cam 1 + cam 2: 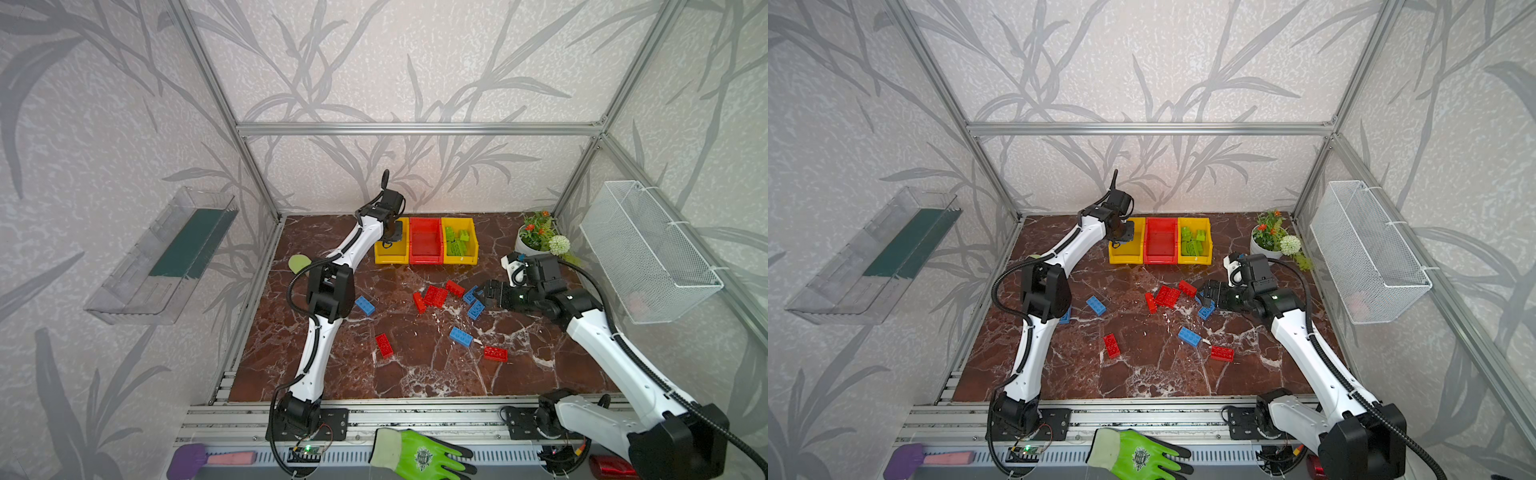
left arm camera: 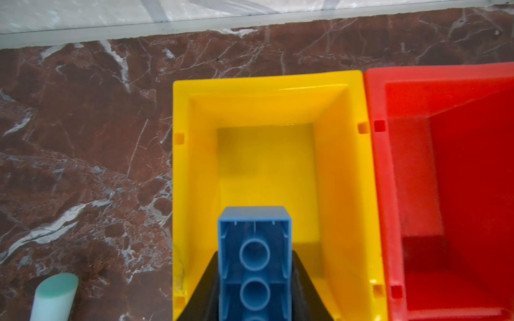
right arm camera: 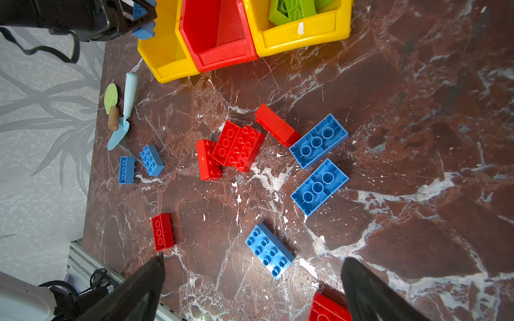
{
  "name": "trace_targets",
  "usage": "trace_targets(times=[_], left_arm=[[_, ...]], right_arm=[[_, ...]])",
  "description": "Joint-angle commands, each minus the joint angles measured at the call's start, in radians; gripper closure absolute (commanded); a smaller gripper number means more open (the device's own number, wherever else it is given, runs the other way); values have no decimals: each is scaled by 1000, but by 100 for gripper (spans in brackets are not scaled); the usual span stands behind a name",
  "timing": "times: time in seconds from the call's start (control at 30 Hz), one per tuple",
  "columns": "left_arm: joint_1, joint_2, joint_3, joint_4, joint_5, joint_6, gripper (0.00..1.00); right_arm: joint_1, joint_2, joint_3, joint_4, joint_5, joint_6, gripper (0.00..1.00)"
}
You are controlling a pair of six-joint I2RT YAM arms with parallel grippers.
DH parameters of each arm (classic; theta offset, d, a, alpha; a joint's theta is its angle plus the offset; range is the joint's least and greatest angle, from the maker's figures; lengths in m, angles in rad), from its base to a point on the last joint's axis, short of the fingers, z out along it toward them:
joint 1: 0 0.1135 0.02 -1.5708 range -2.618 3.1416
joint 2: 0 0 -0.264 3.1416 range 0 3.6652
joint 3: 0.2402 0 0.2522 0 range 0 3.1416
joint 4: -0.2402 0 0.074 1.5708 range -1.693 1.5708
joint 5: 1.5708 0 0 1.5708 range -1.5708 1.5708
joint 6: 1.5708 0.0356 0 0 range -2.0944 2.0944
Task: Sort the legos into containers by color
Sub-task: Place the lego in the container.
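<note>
My left gripper is to release the blue lego in the front part of the red bin (image 1: 422, 247) (image 2: 428, 251).
My left gripper (image 2: 254, 266) is shut on a blue brick (image 2: 254, 222), held underside-up above the left yellow bin (image 2: 194, 166), whose floor is bare. In a top view that gripper (image 1: 392, 237) hangs over the same bin (image 1: 390, 257). The red bin (image 1: 424, 245) holds no bricks that I can see. The right yellow bin (image 1: 459, 258) holds several green bricks (image 1: 456, 243). My right gripper (image 3: 253, 259) is open and holds nothing. It hovers over the table, where several red bricks (image 1: 434, 296) and blue bricks (image 1: 460, 336) lie loose.
A flower pot (image 1: 536, 239) stands at the back right. A white wire basket (image 1: 648, 249) hangs on the right wall and a clear tray (image 1: 166, 257) on the left wall. Two toy garden tools (image 3: 126, 111) lie near the left edge. A green glove (image 1: 419, 455) rests on the front rail.
</note>
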Motion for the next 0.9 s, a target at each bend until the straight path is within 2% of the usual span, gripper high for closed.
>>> trace_targets(times=[0.0, 0.23, 0.53, 0.7, 0.73, 0.8, 0.87], left_arm=[[-8, -8, 56, -25, 80, -19, 85], [-50, 2, 87, 30, 205, -76, 85], [-115, 162, 310, 23, 176, -100, 85], [-116, 192, 327, 46, 159, -124, 83], [-115, 196, 328, 49, 157, -125, 81], [-115, 202, 327, 58, 173, -120, 69], [-115, 205, 327, 63, 188, -120, 48]], right_arm=[[-5, 22, 28, 14, -6, -10, 1], [-6, 33, 25, 10, 2, -12, 1], [-13, 11, 21, -11, 10, -15, 1], [-22, -18, 16, -36, 26, -22, 1], [-25, -22, 15, -39, 27, -24, 1], [-29, -28, 13, -44, 27, -24, 1], [-32, -36, 12, -46, 26, -25, 1]])
